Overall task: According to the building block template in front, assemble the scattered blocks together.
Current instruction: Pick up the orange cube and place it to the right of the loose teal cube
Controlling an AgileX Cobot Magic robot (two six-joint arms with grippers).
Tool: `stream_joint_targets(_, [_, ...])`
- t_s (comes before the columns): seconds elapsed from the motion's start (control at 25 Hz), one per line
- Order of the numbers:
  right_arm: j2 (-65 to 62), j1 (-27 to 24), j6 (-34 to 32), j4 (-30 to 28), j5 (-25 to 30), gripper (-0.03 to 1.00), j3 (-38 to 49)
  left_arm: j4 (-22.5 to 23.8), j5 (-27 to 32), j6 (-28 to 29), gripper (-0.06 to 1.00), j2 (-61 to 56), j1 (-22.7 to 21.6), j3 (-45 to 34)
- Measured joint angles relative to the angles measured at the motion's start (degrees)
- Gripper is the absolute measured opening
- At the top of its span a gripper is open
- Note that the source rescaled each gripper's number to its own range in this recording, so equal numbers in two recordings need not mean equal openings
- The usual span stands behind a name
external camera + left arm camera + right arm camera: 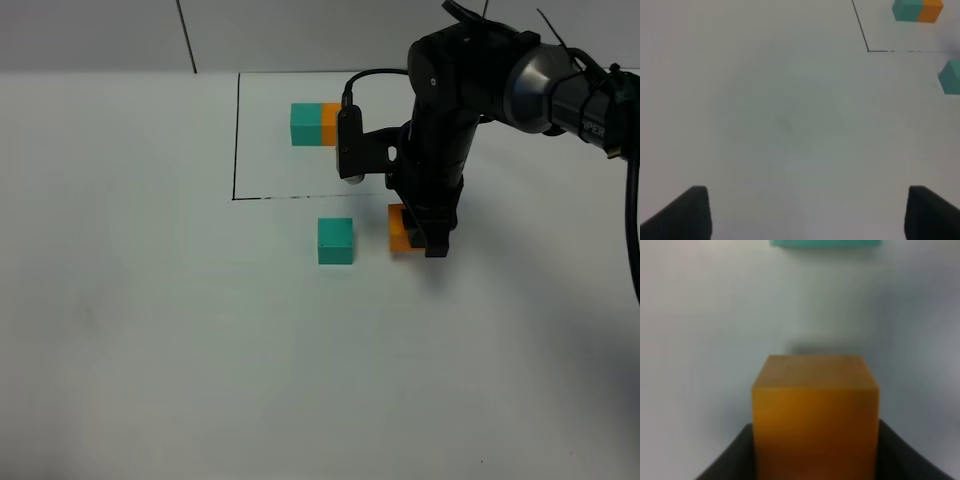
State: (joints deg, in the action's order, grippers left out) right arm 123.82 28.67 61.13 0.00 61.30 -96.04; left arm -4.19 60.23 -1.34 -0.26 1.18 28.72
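The robot's right gripper needs to release the loose orange cube flush [371,241] [824,297] against the side of the loose teal cube that faces it.
The building block template [314,124], a teal cube joined to an orange cube, lies inside the black drawn outline [235,150] at the back; it also shows in the left wrist view [917,10]. The loose teal cube [335,241] sits just in front of the outline and shows in the left wrist view [951,76] and the right wrist view [824,242]. My right gripper [415,235] is shut on the loose orange cube [400,230] [815,410], at or just above the table, a short gap right of the teal cube. My left gripper [807,192] is open and empty over bare table.
The white table [150,330] spreads to the left and front. The right arm [450,110] reaches down over the outline's right part and hides the template's right end. The outline's corner [868,50] shows in the left wrist view.
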Motion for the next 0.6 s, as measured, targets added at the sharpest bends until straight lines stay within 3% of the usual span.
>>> stream_joint_targets(0.6, [5.2, 0.8, 0.6, 3.3, -3.2, 0.00, -2.3, 0.0, 0.0, 0.0, 0.66, 0.0, 0.0, 0.0])
